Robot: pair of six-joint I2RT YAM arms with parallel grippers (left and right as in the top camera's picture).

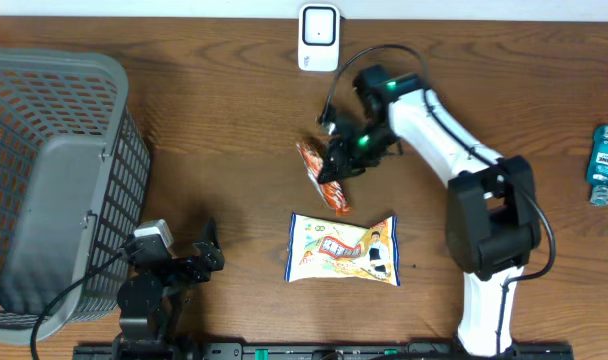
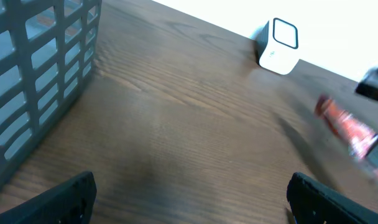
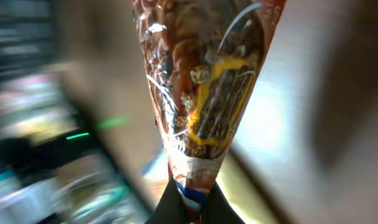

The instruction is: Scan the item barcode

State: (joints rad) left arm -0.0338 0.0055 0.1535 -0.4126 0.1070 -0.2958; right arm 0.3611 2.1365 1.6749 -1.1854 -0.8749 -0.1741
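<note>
The orange snack packet will go down from my right gripper onto the table (image 1: pixel 295 171), just beyond the yellow and white snack bag's basket-side end.
My right gripper (image 1: pixel 341 163) is shut on one end of an orange snack packet (image 1: pixel 310 156), which it holds just above the table's middle. In the right wrist view the packet (image 3: pixel 204 87) fills the frame, its sealed end pinched in the gripper (image 3: pixel 190 205). The white barcode scanner (image 1: pixel 318 37) stands at the table's far edge, just beyond the packet, and shows in the left wrist view as well (image 2: pixel 279 46). My left gripper (image 1: pixel 199 258) rests open at the near left, nothing between its fingers (image 2: pixel 71 196). I see no barcode.
A yellow and white snack bag (image 1: pixel 344 250) lies flat near the front centre. A grey plastic basket (image 1: pixel 54 190) fills the left side. A blue bottle (image 1: pixel 606 165) lies at the right edge.
</note>
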